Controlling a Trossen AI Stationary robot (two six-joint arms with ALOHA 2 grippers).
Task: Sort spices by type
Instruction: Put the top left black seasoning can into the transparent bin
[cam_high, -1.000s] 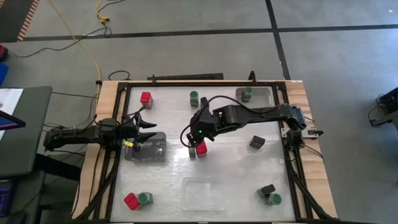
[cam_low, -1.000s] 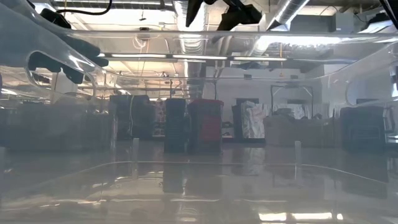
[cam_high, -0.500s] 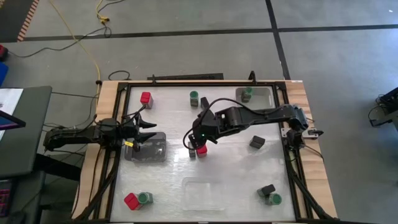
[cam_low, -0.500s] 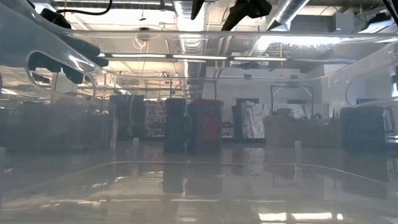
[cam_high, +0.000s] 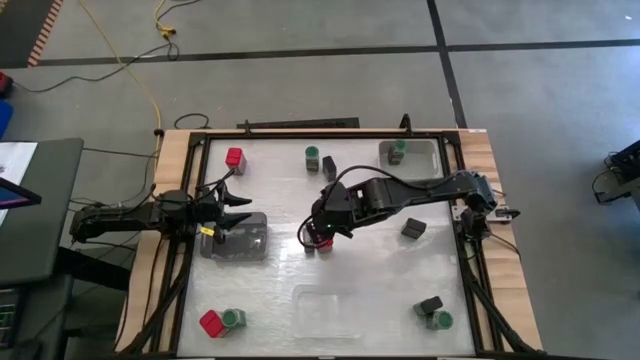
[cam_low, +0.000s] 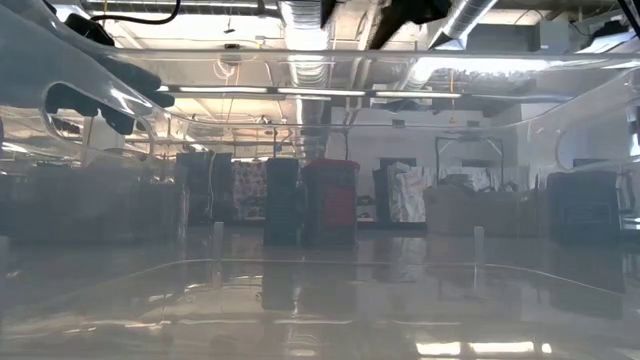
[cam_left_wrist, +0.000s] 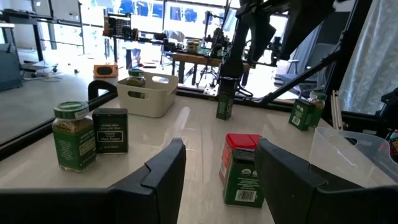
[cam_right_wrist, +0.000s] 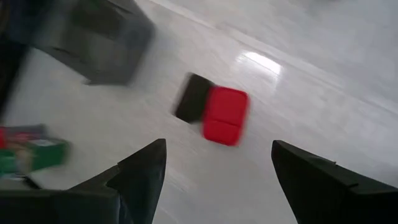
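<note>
My right gripper is to close next on the long sides of the black box (cam_high: 329, 168) beside the green jar at the far edge of the table.
In the high view my right gripper (cam_high: 318, 228) hangs open at the table's middle, right above a red spice (cam_high: 324, 241) with a black box (cam_high: 310, 244) against it. The right wrist view looks down between the open fingers (cam_right_wrist: 217, 146) at that red lid (cam_right_wrist: 224, 115) and the black box (cam_right_wrist: 193, 98). My left gripper (cam_high: 240, 208) waits open over the grey tray (cam_high: 236, 240) at the left. Its wrist view (cam_left_wrist: 217, 149) shows a red-lidded spice (cam_left_wrist: 241, 168), a green-lidded jar (cam_left_wrist: 71, 134) and a black box (cam_left_wrist: 111, 129) standing on the table.
Other spices stand about: a red one (cam_high: 235, 157), a green jar (cam_high: 313, 154) and a black box (cam_high: 329, 166) at the far side, a black box (cam_high: 413, 229) right of centre, pairs at both near corners (cam_high: 222, 321) (cam_high: 434, 312). A clear tray (cam_high: 335, 305) lies near; another (cam_high: 412, 152) holds a green jar.
My right gripper has drifted a little toward the table's near edge and has come over the red spice and the black box beside it, staying open. The spices have not moved.
</note>
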